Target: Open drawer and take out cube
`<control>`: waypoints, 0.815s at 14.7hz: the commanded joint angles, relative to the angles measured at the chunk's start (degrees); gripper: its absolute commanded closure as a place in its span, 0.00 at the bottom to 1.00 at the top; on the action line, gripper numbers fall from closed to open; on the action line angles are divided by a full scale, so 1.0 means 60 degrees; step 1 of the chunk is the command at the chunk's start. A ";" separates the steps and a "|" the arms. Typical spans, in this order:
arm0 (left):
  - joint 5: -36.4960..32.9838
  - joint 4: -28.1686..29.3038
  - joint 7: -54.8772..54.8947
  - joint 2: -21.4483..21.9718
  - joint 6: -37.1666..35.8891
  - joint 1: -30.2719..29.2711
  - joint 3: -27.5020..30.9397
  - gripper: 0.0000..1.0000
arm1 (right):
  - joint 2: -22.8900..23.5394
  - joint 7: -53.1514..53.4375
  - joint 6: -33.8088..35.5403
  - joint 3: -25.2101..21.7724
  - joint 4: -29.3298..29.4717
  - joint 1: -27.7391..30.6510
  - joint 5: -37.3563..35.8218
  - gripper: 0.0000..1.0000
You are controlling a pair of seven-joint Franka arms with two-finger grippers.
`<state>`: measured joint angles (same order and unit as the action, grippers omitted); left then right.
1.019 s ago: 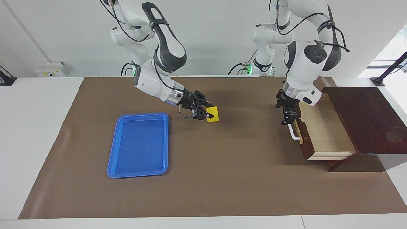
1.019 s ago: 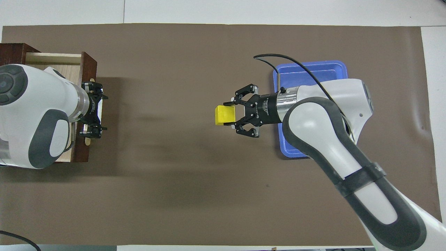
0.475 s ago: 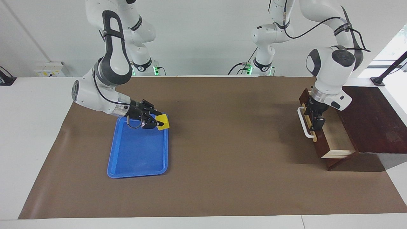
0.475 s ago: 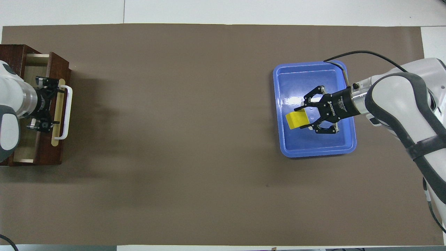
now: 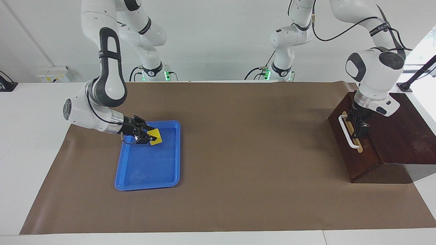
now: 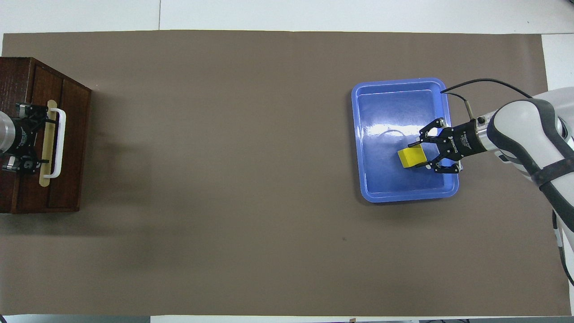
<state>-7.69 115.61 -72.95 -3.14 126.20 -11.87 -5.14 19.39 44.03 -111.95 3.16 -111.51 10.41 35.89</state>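
My right gripper has the yellow cube, now low over the blue tray. It will put the cube down on the bright shine [image 6: 398, 129] near the middle of the blue tray.
The yellow cube [image 5: 156, 140] is held between the fingers of my right gripper [image 5: 152, 139], low over the blue tray [image 5: 146, 177]. Whether the cube touches the tray floor I cannot tell. In the overhead view the cube [image 6: 411, 158] sits in the right gripper [image 6: 419, 155] over the part of the tray nearer the robots. The dark brown drawer [image 5: 357, 160] is pushed in, so its pale interior is hidden. My left gripper [image 5: 361, 126] is open at the drawer front, against the tan strip beside the white handle [image 5: 348, 132]. The overhead view shows this gripper [image 6: 36, 138] and handle [image 6: 60, 143] too.
The brown mat [image 5: 252, 153] covers the table between the tray and the cabinet [image 5: 402, 136]. The tray stands toward the right arm's end [image 6: 403, 193], the cabinet [image 6: 18, 197] toward the left arm's end. The white table edge [image 5: 41, 143] borders the mat.
My right gripper carried the cube from over the mat's middle to over the tray and lowered it. The left gripper pushed the open drawer fully into the cabinet.
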 commanded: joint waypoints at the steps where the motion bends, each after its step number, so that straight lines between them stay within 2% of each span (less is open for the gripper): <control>1: -0.0212 -0.0094 0.0204 -0.0048 -0.0144 -0.0191 -0.0066 0.00 | 0.0312 0.0130 -0.0574 0.0147 0.0185 0.0038 -0.0036 1.00; 3: -0.0082 -0.0109 0.0277 0.0330 -0.1107 -0.0160 -0.0168 0.00 | 0.0474 0.1138 -0.0823 0.0147 0.0537 -0.0020 0.0170 1.00; 5: -0.0022 -0.0210 0.0933 0.0580 -0.1433 0.0203 -0.0285 0.00 | 0.0504 0.1638 -0.1276 0.0161 0.0552 -0.0108 0.0461 1.00; 7: 0.0298 -0.0867 0.1228 0.0714 -0.2512 0.0571 -0.0286 0.00 | 0.0562 0.1962 -0.1831 0.0162 0.0655 -0.0283 0.1120 1.00; 8: 0.0489 -0.1291 0.1882 0.0670 -0.3084 0.0877 -0.0272 0.00 | 0.0562 0.2006 -0.1965 0.0162 0.0655 -0.0415 0.1355 1.00; 12: 0.0549 -0.1997 0.5512 0.0786 -0.4917 0.1698 -0.0315 0.00 | 0.0563 0.2226 -0.2011 0.0162 0.0626 -0.0504 0.1431 1.00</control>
<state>-5.19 105.89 -50.47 1.41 101.81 -4.05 -7.62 22.28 56.38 -123.86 4.01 -108.66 7.33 43.74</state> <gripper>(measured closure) 0.000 0.445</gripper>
